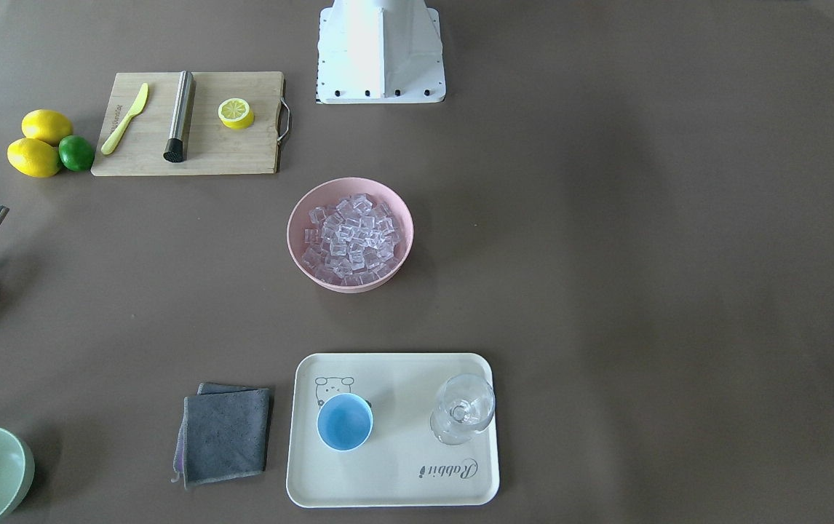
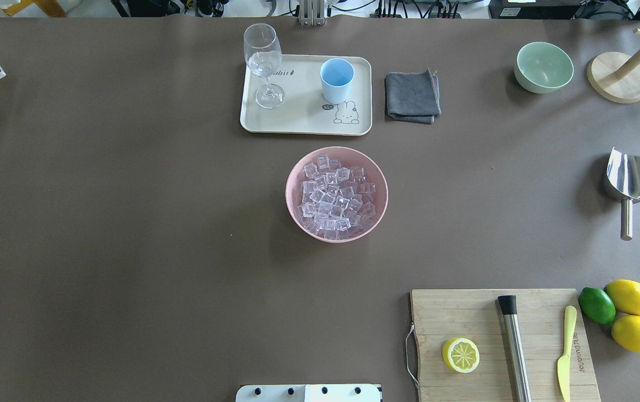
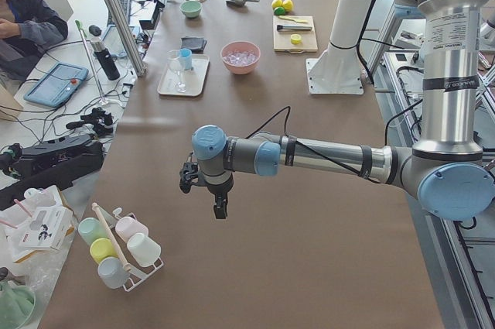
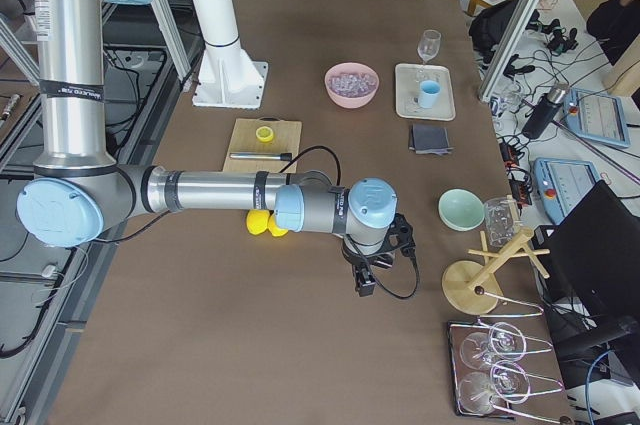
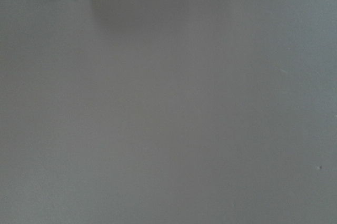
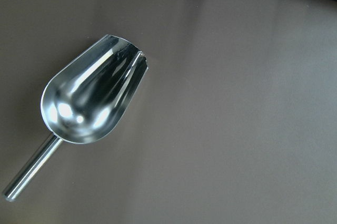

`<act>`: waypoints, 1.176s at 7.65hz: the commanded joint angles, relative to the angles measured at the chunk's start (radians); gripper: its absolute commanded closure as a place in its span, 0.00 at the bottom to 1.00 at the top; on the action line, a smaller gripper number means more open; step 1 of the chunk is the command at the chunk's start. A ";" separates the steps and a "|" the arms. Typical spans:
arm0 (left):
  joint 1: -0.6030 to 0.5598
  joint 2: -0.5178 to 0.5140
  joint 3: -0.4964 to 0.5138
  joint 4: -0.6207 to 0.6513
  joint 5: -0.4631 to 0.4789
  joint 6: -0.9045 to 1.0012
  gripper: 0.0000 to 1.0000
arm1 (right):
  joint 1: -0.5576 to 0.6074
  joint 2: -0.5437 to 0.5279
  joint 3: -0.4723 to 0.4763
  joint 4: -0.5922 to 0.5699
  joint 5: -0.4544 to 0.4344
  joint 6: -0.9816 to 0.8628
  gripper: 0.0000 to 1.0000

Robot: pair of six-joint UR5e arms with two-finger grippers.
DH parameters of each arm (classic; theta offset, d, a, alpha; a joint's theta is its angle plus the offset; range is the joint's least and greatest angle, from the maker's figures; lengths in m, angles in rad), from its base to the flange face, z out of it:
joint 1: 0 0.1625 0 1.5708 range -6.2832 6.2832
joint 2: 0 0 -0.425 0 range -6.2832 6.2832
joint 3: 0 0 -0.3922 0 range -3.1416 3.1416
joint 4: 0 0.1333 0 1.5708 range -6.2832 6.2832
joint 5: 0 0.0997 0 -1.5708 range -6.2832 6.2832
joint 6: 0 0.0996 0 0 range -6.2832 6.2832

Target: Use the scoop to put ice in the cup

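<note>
The steel scoop must carry ice to the light-blue cup. So next my right gripper closes on the middle of the steel scoop's handle (image 6: pixel 35 166).
The steel scoop (image 2: pixel 627 178) lies on the table at my right, trough toward the far side, handle toward me; it takes up only the left part of the right wrist view (image 6: pixel 92 100). The ice (image 2: pixel 335 200) fills a pink bowl (image 2: pixel 292 192) at the table's middle. The light-blue cup (image 2: pixel 337 80) stands upright and empty on a cream tray (image 2: pixel 303 120) beyond the bowl. My right gripper (image 4: pixel 362 280) hangs above the scoop's area; I cannot tell whether it is open. My left gripper (image 3: pixel 220 205) hovers over bare table far left; I cannot tell its state.
A wine glass (image 2: pixel 264 61) shares the tray. A grey cloth (image 2: pixel 412 96) and a green bowl (image 2: pixel 543 67) lie right of it. A cutting board (image 2: pixel 482 312) with a lemon half, a steel cylinder and a knife sits near right, lemons and a lime beside it.
</note>
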 commanded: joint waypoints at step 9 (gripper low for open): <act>0.161 -0.028 -0.106 -0.009 0.027 -0.008 0.02 | 0.015 -0.031 -0.001 -0.002 0.020 0.004 0.00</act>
